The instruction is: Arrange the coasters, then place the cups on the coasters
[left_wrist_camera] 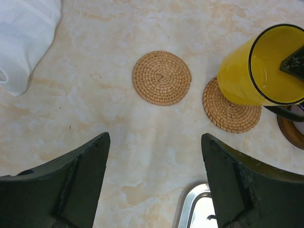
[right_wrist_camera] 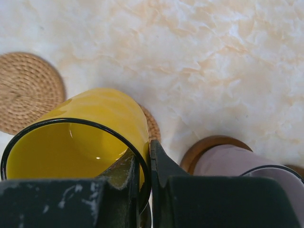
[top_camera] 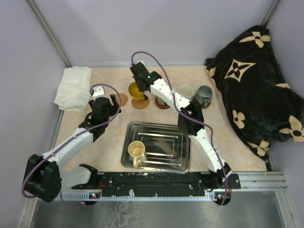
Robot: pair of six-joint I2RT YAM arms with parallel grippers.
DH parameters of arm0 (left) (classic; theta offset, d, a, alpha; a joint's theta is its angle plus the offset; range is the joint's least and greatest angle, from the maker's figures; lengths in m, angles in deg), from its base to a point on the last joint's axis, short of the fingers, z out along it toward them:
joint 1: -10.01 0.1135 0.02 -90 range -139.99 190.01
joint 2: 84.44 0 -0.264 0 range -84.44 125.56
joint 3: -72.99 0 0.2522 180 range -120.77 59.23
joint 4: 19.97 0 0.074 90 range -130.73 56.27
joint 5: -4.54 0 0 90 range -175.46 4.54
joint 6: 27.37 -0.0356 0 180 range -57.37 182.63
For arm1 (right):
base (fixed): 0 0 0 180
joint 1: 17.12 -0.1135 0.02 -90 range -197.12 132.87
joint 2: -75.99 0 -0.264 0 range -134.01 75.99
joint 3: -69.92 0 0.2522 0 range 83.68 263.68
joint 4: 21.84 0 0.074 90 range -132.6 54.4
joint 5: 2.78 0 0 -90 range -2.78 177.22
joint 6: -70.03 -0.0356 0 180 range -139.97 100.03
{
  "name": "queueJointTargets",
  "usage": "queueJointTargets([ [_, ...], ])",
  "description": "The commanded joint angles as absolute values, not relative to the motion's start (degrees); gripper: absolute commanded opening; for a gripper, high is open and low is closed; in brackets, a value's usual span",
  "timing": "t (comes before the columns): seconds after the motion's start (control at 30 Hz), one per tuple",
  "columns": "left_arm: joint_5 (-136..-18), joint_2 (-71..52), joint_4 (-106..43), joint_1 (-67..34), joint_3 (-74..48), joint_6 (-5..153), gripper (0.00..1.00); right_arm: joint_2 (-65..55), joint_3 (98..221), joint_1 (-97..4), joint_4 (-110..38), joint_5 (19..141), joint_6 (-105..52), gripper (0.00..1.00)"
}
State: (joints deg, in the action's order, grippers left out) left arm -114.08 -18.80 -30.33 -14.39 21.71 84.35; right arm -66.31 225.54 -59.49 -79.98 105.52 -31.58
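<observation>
The yellow-orange cup will go down on the woven tan coaster [top_camera: 139, 101] [right_wrist_camera: 119, 137] beside the purple-grey cup, set there by my right gripper.
My right gripper [right_wrist_camera: 142, 153] is shut on the rim of the yellow-orange cup [right_wrist_camera: 76, 142], one finger inside and one outside. The cup [left_wrist_camera: 259, 66] tilts with its base over a woven tan coaster [left_wrist_camera: 231, 111]. Left of that one, a second woven coaster [left_wrist_camera: 161, 77] lies bare. The purple-grey cup [right_wrist_camera: 247, 164] stands on a dark brown coaster [right_wrist_camera: 209, 145]. A white cup [top_camera: 186, 91] and a dark grey-green cup [top_camera: 204, 95] stand at the back right. The cream cup [top_camera: 136, 151] sits in the steel tray [top_camera: 164, 156]. My left gripper [left_wrist_camera: 155, 137] hangs open and empty over the table near the bare coaster.
A white cloth [top_camera: 73, 88] lies at the back left. A black patterned blanket [top_camera: 256, 80] fills the right side. The tray's corner [left_wrist_camera: 194, 209] lies just below my left fingers. Grey walls close in the table at the back and sides.
</observation>
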Motion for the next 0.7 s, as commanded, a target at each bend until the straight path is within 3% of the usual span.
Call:
queueJointTargets([
  [0.0, -112.80, -17.60, -29.91, -14.56, 19.28, 83.50, 0.84, -63.31, 227.83, -58.10, -80.44, 103.83, -31.48, 0.00],
  [0.67, -111.12, -14.27, -29.29, -14.56, 17.80, 84.00, 0.84, -62.07, 222.74, -58.02, -81.58, 99.67, -30.78, 0.00],
])
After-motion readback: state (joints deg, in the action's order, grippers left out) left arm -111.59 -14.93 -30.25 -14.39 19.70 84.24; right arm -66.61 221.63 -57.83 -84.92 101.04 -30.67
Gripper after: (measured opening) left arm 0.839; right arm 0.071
